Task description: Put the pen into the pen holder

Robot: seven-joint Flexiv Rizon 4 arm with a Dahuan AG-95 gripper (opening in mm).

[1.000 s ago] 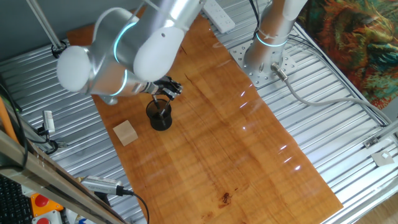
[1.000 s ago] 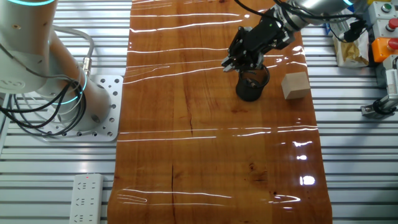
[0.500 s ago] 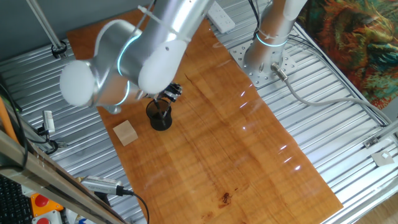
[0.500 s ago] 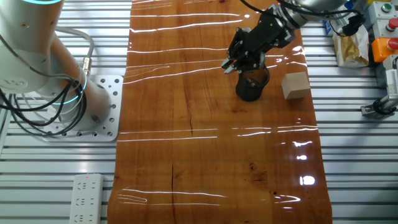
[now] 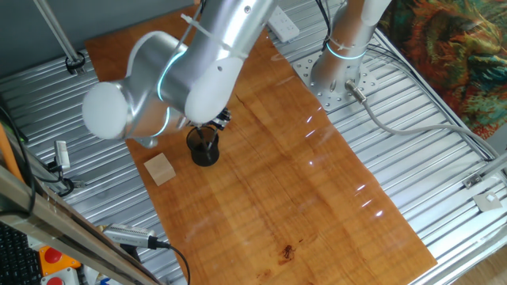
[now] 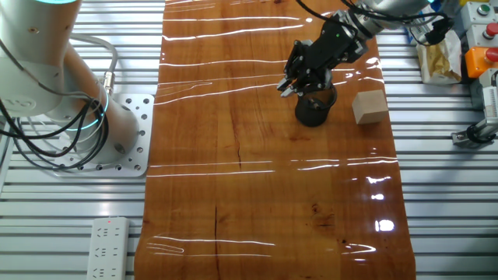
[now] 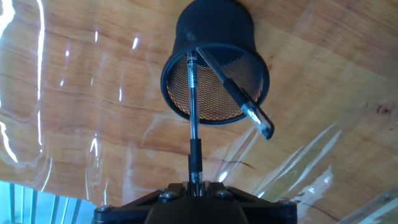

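Observation:
The dark pen is leaning in the black mesh pen holder (image 5: 203,142) (image 7: 214,84). Next, my gripper lets go of the slim pen inside, beside that dark pen.
The black mesh pen holder (image 7: 214,31) stands on the wooden board; it also shows in one fixed view (image 5: 203,150) and the other fixed view (image 6: 314,110). My gripper (image 7: 196,183) is shut on a slim pen (image 7: 193,106) whose far end reaches into the holder's mouth. A second dark pen (image 7: 239,99) leans inside the holder, and its end sticks out over the rim to the right. In the fixed views my gripper (image 6: 291,82) hovers just above and beside the holder, partly hidden by the arm (image 5: 198,75).
A pale wooden block (image 5: 161,169) lies on the board close to the holder, also seen in the other fixed view (image 6: 369,106). My arm's base (image 5: 341,63) stands at the board's far edge. A power strip (image 6: 109,247) lies on the metal slats.
The arm's elbow has swung slightly to the right over the holder. My gripper has stayed shut on the pen above the holder, shifting only a little.

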